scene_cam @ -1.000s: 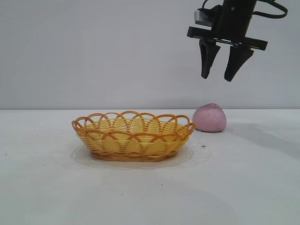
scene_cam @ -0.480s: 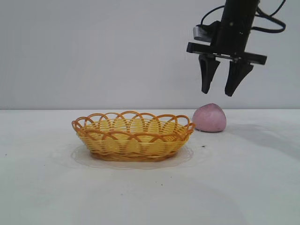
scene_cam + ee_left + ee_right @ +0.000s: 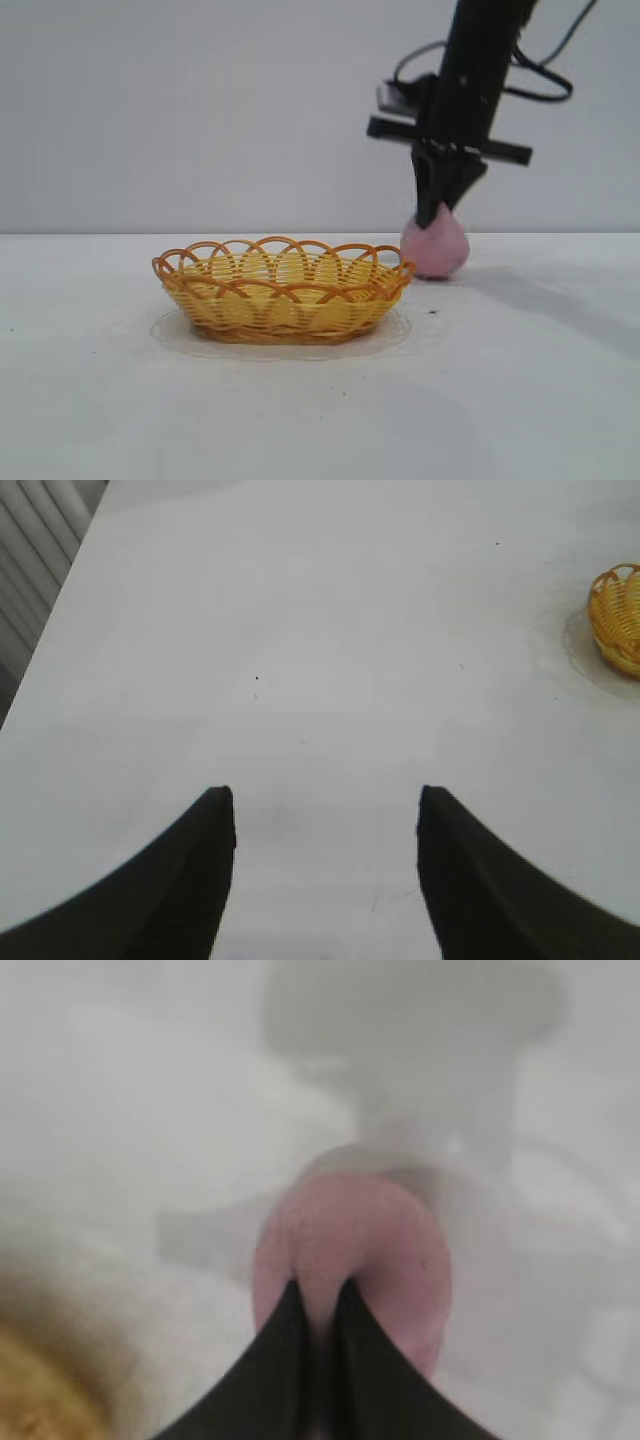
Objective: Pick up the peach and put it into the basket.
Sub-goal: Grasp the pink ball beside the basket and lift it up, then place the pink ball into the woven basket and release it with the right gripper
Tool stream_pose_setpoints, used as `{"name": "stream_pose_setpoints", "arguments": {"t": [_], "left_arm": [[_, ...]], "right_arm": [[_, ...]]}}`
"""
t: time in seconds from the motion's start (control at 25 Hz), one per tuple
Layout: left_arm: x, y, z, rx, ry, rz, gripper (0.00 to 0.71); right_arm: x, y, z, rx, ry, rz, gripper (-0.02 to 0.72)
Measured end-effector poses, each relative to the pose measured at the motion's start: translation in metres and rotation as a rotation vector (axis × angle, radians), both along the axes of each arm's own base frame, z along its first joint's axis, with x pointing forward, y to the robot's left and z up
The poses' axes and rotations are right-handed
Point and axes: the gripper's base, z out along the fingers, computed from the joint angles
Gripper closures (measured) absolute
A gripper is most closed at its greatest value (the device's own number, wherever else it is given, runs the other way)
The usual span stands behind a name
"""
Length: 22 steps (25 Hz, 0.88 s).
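Observation:
Next, I release the peach with my right gripper near the middle of the wicker basket (image 3: 308, 272), slightly toward the table's dark speck.
The pale pink peach (image 3: 435, 250) rests on the white table just behind the right end of the yellow-orange wicker basket (image 3: 283, 290). My right gripper (image 3: 438, 210) has come down on the peach's top, and its fingers are pinched close together on the pointed tip. In the right wrist view the peach (image 3: 390, 1250) bulges on both sides of the right gripper (image 3: 320, 1295). My left gripper (image 3: 325, 805) is open and empty over bare table, far from the basket (image 3: 617, 615), and is out of the exterior view.
The white table (image 3: 520, 400) stretches in front of and beside the basket. A plain grey wall stands behind. A blurred orange patch of the basket (image 3: 30, 1390) shows at the edge of the right wrist view.
My right gripper dropped from above the peach onto its top and closed its fingers. The peach shifted a little left, toward the basket, and its top looks squeezed to a point.

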Motion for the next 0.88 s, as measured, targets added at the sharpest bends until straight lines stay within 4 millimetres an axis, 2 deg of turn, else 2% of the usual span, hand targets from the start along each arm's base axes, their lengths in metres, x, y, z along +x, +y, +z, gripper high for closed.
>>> {"name": "stream_pose_setpoints", "arguments": {"t": [0.12, 0.28, 0.56, 0.72, 0.88], "left_arm": [[0.0, 0.0, 0.0, 0.0, 0.0, 0.0, 0.355], [0.0, 0.0, 0.0, 0.0, 0.0, 0.0, 0.355], [0.0, 0.0, 0.0, 0.0, 0.0, 0.0, 0.355], [0.0, 0.0, 0.0, 0.0, 0.0, 0.0, 0.355], [0.0, 0.0, 0.0, 0.0, 0.0, 0.0, 0.355]], "right_arm": [[-0.018, 0.025, -0.003, -0.007, 0.011, 0.067, 0.703], [-0.039, 0.052, -0.021, -0.046, 0.048, 0.133, 0.703], [-0.057, 0.042, -0.085, -0.171, 0.197, 0.147, 0.703], [-0.054, 0.045, -0.099, -0.158, 0.186, 0.154, 0.703], [-0.053, 0.046, -0.103, -0.152, 0.18, 0.153, 0.703]]}}
